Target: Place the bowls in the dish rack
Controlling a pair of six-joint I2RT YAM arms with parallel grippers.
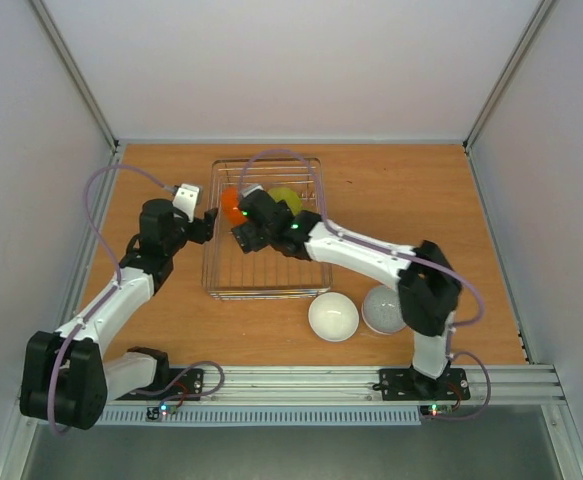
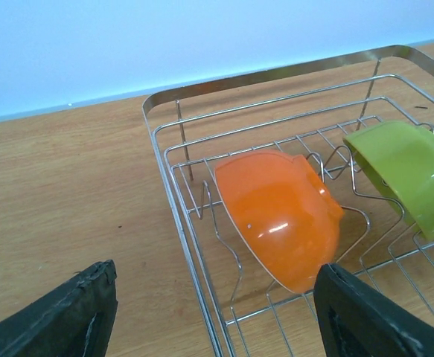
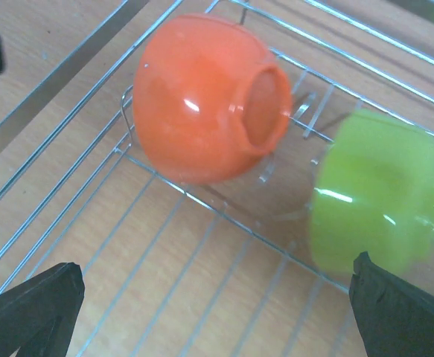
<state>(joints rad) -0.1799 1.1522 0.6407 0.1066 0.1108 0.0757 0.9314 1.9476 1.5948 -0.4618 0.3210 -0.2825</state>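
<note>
Next, I move my right gripper to the white bowl's rim (image 1: 357, 313), on the side nearest the grey bowl, and close it there.
The orange bowl (image 1: 230, 205) (image 2: 280, 219) (image 3: 194, 104) and the lime green bowl (image 1: 287, 200) (image 2: 406, 171) (image 3: 377, 193) stand tilted on edge among the wires at the far end of the dish rack (image 1: 267, 293) (image 2: 202, 88) (image 3: 75, 71). My right gripper (image 1: 243, 232) (image 3: 213, 268) hovers open over the rack floor just short of both bowls, holding nothing. My left gripper (image 1: 210, 222) (image 2: 217, 275) is open at the rack's left rim, level with the orange bowl, also holding nothing. A white bowl (image 1: 333, 316) and a grey bowl (image 1: 382, 308) sit on the table in front of the rack.
The rack stands mid-table on a wooden top (image 1: 401, 200), walled in by pale panels left, right and behind. The right arm's forearm (image 1: 361, 255) crosses the middle of the rack's right side, above the two loose bowls. Cables loop over both arms.
</note>
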